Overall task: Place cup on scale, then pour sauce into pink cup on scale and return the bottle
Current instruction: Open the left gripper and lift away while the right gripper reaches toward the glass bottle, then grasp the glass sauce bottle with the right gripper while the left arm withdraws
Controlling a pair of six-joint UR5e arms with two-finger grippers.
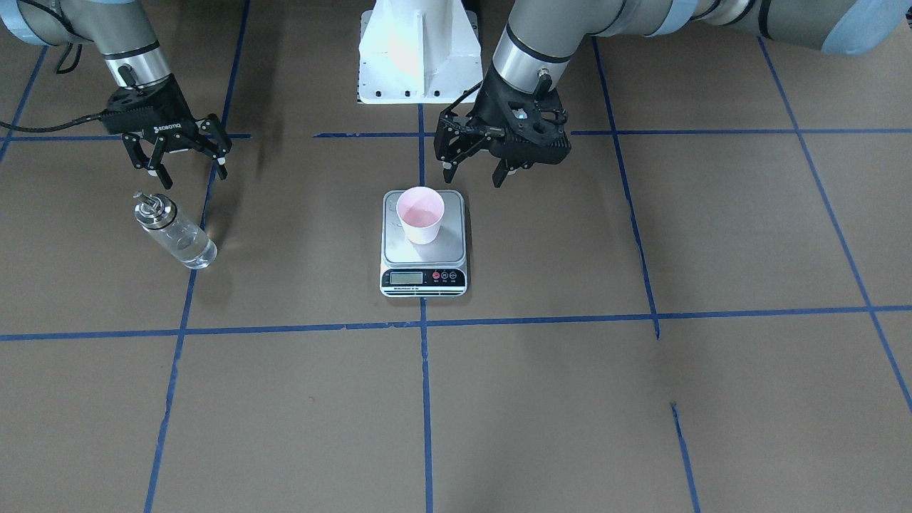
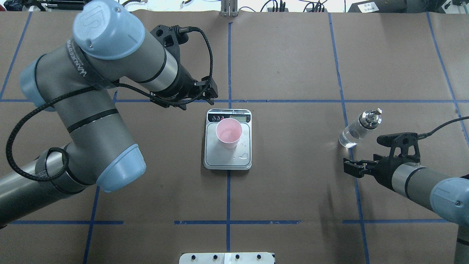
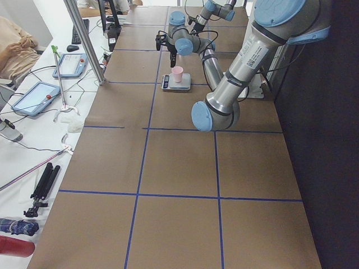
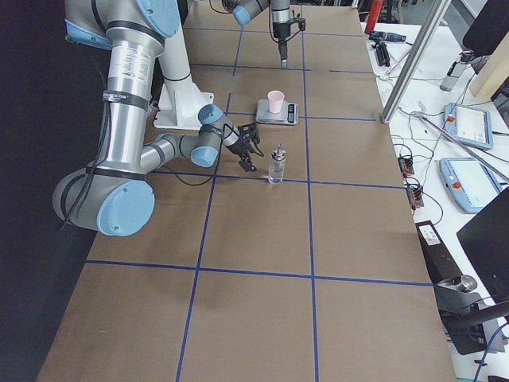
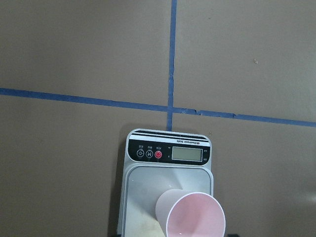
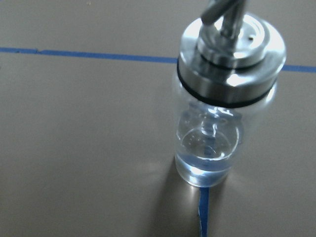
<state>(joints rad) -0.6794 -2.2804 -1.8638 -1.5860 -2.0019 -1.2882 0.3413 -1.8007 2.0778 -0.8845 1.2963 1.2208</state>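
My right gripper will move in next. It should close on the clear glass body (image 1: 179,236) (image 6: 211,131) of the bottle, just under its silver collar.
The pale pink cup (image 1: 420,214) stands upright on the steel plate of the scale (image 1: 424,278), near the middle of the plate. It also shows in the overhead view (image 2: 228,132) and in the left wrist view (image 5: 195,217). My left gripper (image 1: 472,173) is open and empty, raised just behind and beside the cup. The clear glass bottle (image 1: 174,231) with a silver collar stands upright on the table, a little clear sauce in its bottom (image 6: 205,163). My right gripper (image 1: 190,171) is open and empty, just behind the bottle and not touching it.
A few clear droplets (image 2: 242,157) lie on the scale's plate near the cup. The white robot base (image 1: 417,53) stands behind the scale. Blue tape lines (image 1: 427,399) cross the brown table. Tablets and cables lie on a side bench (image 4: 465,127).
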